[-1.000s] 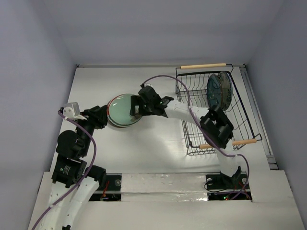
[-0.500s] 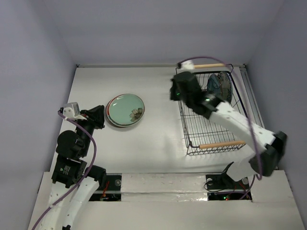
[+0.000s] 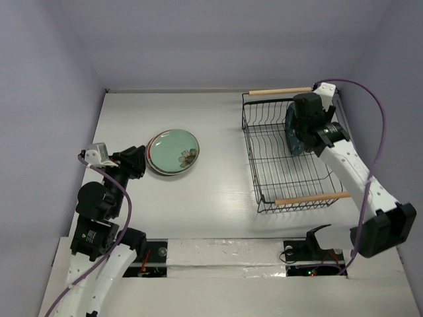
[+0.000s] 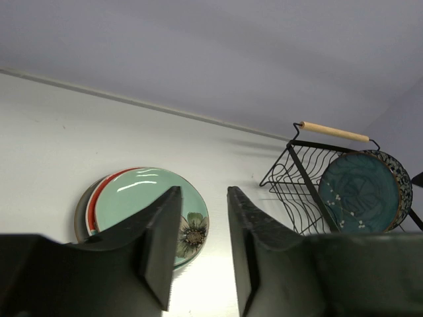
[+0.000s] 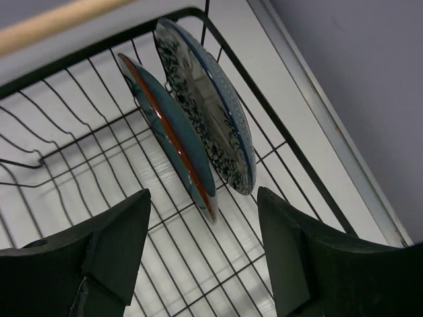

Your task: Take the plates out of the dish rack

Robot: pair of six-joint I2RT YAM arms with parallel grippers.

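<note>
The teal plate beside the white plate is next for my right gripper, which should go there and close on the teal plate's red edge (image 3: 295,134) (image 5: 201,186).
The black wire dish rack (image 3: 277,168) stands at the right. Two plates stand upright in its far end: a teal plate with a red edge (image 5: 173,135) and a white plate with a blue floral rim (image 5: 211,112). My right gripper (image 5: 201,198) is open and empty, just above these two plates; in the top view (image 3: 303,135) it hides most of them. A stack of plates lies flat on the table, with a pale green flower plate (image 3: 174,150) on top and a red rim under it. My left gripper (image 4: 203,195) is open and empty, close to the stack's left side (image 3: 134,162).
The rack has wooden rod handles at its far end (image 3: 280,91) and near end (image 3: 310,197). A raised rail (image 3: 357,165) runs along the table's right edge beside the rack. Walls close in the table on three sides.
My right arm has left the green plate on the stack and swung right, over to the plates in the far end of the rack. The left arm has barely moved.
</note>
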